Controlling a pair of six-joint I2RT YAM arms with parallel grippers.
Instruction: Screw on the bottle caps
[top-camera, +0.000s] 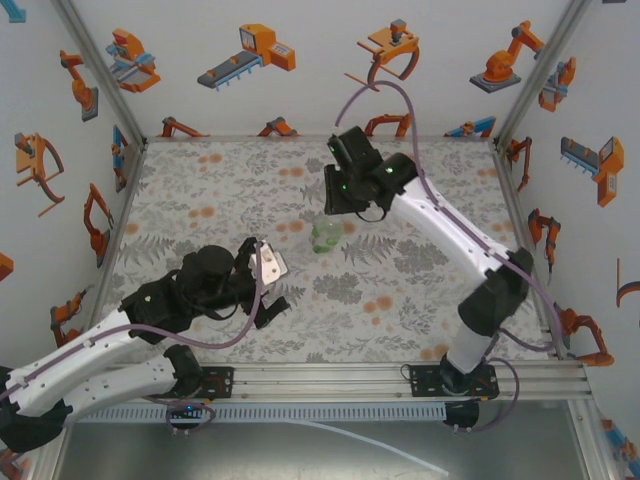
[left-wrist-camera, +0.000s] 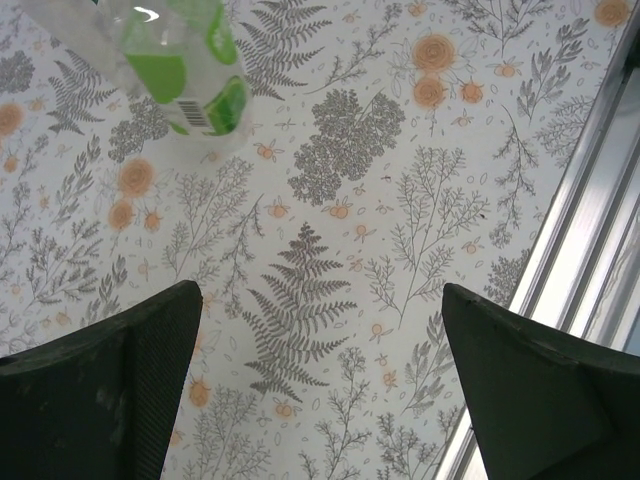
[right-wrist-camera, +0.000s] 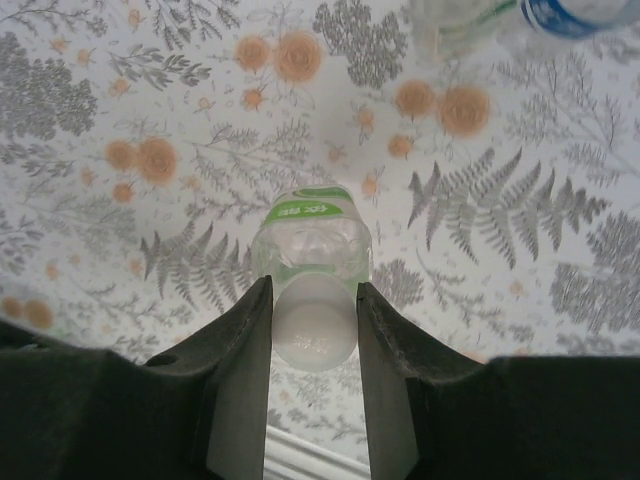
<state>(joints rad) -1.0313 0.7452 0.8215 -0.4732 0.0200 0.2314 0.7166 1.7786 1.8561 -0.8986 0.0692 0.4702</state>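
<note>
I will let go of the cap with my right gripper, with the green-labelled bottle standing on the tablecloth (top-camera: 314, 216) (right-wrist-camera: 352, 65) beside the other clear bottle.
The green-labelled bottle (top-camera: 325, 236) is held upright off the cloth at mid-table. A white bottle cap (right-wrist-camera: 314, 325) sits on its neck, above the green label (right-wrist-camera: 305, 209). My right gripper (right-wrist-camera: 313, 287) is shut on that cap, one finger on each side, and reaches down from the far side (top-camera: 337, 212). My left gripper (left-wrist-camera: 320, 300) hangs open over bare cloth with nothing between its fingers, to the near left of the bottle (top-camera: 270, 300). In the left wrist view the same green-labelled bottle (left-wrist-camera: 190, 75) shows at the top left. A blue-labelled bottle (right-wrist-camera: 565, 14) stands at the right wrist view's top edge.
The flowered tablecloth (top-camera: 420, 270) covers the table. An aluminium rail (top-camera: 330, 378) runs along the near edge and shows close to my left gripper's right finger (left-wrist-camera: 590, 260). Another clear bottle (right-wrist-camera: 450, 25) stands beside the blue-labelled one. White walls close in three sides.
</note>
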